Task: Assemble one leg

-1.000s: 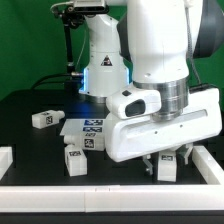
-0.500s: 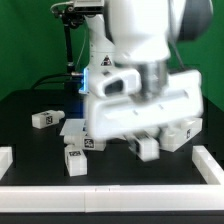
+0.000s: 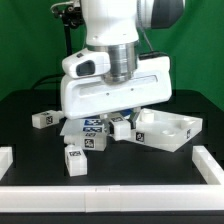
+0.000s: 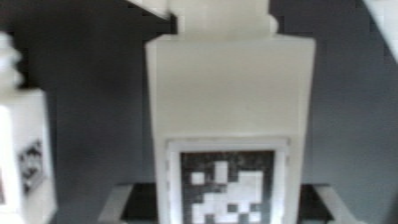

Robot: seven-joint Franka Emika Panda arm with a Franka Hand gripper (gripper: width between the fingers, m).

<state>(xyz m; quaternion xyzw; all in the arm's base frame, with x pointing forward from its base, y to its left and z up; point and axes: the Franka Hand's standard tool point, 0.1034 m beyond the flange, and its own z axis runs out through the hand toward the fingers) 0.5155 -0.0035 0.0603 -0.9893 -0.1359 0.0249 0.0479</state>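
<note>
I should release the held leg from my gripper on the black table [image 3: 33, 138] just in front of the farthest leg. The held leg is now above the table.
My gripper [image 3: 120, 122] is shut on a leg [image 3: 122, 128], a small white block with a black-and-white tag, and holds it above the table just left of the large flat white piece [image 3: 170, 130] in the exterior view. In the wrist view the held leg [image 4: 228, 100] fills the middle, its tag near the fingers [image 4: 128, 204], with the gripper [image 4: 228, 206] closed on its sides. Three more legs lie on the table: one at the exterior view's left [image 3: 42, 119], two near the front [image 3: 75, 158] [image 3: 97, 143]. One leg shows beside the held one in the wrist view [image 4: 18, 150].
The marker board [image 3: 84, 126] lies under and behind my gripper. A low white border wall runs along the front [image 3: 110, 190] and both sides [image 3: 5, 157] [image 3: 206, 165] of the black table. The robot base [image 3: 100, 70] stands at the back.
My gripper has carried the leg from the front right of the exterior view up and to the left, to beside the large white piece, which now shows.
</note>
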